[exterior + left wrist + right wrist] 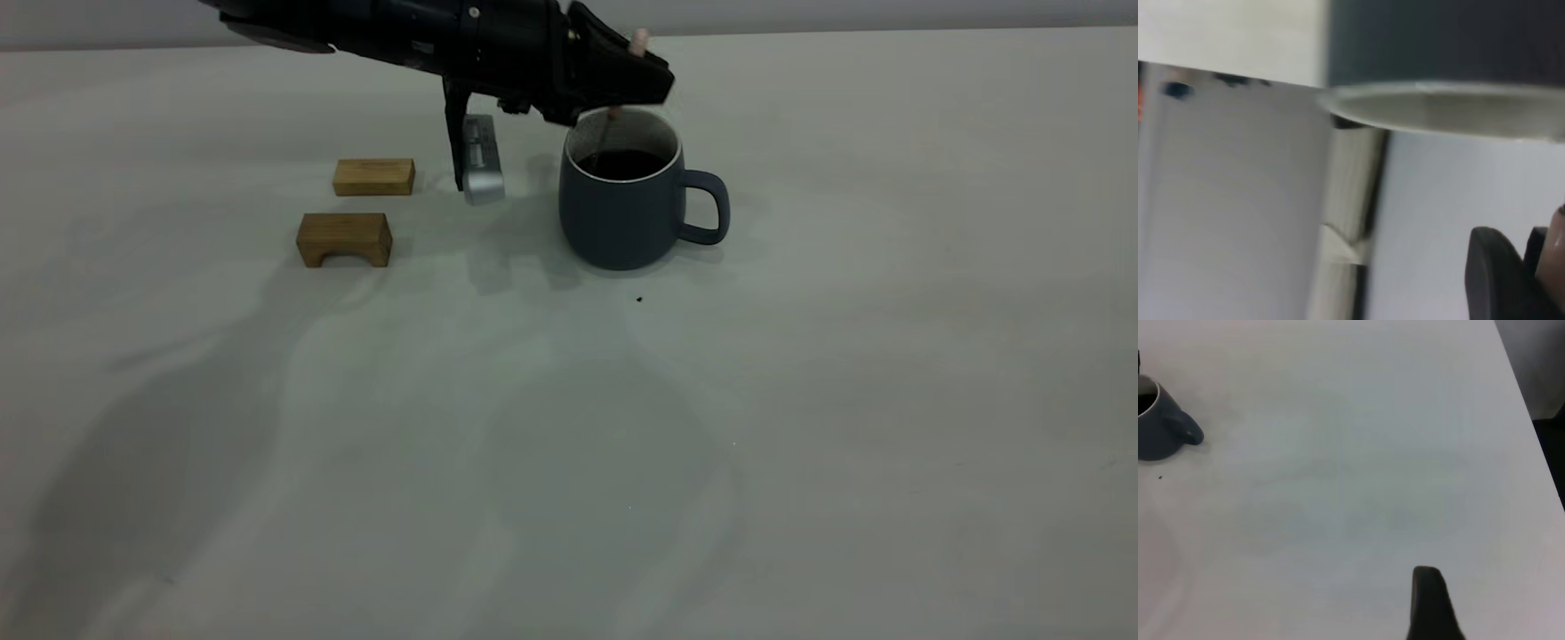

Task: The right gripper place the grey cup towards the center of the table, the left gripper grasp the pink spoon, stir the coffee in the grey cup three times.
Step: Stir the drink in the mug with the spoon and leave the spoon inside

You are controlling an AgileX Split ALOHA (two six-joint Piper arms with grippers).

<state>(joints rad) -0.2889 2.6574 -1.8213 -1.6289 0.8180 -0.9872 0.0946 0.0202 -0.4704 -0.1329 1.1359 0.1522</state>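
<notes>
The robot's left gripper will release the pink spoon against the grey cup's back rim on the cup's handle side (662, 128).
The grey cup (622, 213) stands upright near the table's (800, 400) middle, handle to the right, with dark coffee (622, 164) inside. My left gripper (636, 76) hovers just over the cup's rim, shut on the pink spoon (638, 37). The spoon's handle end pokes up above the fingers, and its neck slants down into the coffee. In the left wrist view the cup (1438, 40) fills the top, and the spoon (1557, 247) sits beside a black finger (1491, 273). My right gripper (1431, 613) is parked far right of the cup (1158, 427), open and empty, outside the exterior view.
Two brown wooden blocks (374, 176) (345, 238) lie left of the cup. The left arm's silver-grey module (483, 160) hangs between them and the cup. A tiny dark speck (639, 300) marks the table in front of the cup. The table's right edge (1531, 453) shows in the right wrist view.
</notes>
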